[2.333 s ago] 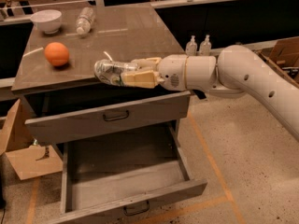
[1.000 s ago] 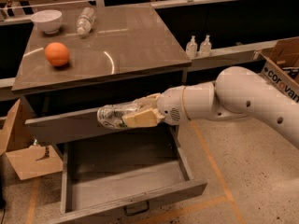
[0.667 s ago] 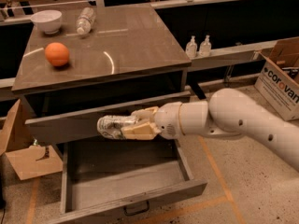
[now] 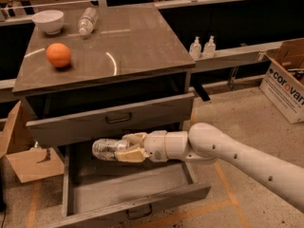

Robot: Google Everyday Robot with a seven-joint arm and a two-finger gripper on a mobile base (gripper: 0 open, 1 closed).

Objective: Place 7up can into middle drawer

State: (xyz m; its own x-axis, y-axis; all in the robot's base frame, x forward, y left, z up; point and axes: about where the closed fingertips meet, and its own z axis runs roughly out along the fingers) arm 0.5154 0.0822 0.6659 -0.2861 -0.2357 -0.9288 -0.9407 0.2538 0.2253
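Next, I let go of the 7up can, now hanging over the open middle drawer, with my gripper on the middle drawer's grey bottom (image 4: 112,177), about halfway between back and front.
My gripper (image 4: 121,148) is shut on the 7up can (image 4: 103,148), a small silvery can held on its side. The white arm reaches in from the right. The can hangs over the back left part of the open middle drawer (image 4: 137,201), just below the front of the drawer above. The middle drawer is pulled out, and its dark bar handle (image 4: 139,212) shows at the front edge. Its inside looks bare grey.
The grey upper drawer (image 4: 114,120) is slightly ajar. On the cabinet top lie an orange (image 4: 59,55), a white bowl (image 4: 47,21) and a clear water bottle (image 4: 87,21). Cardboard boxes stand at left (image 4: 23,158) and right (image 4: 285,80). Two small bottles (image 4: 202,46) stand on a ledge.
The arm has carried the can from tabletop height down past the upper drawer's front to just above the open middle drawer, moving a little left and inward.
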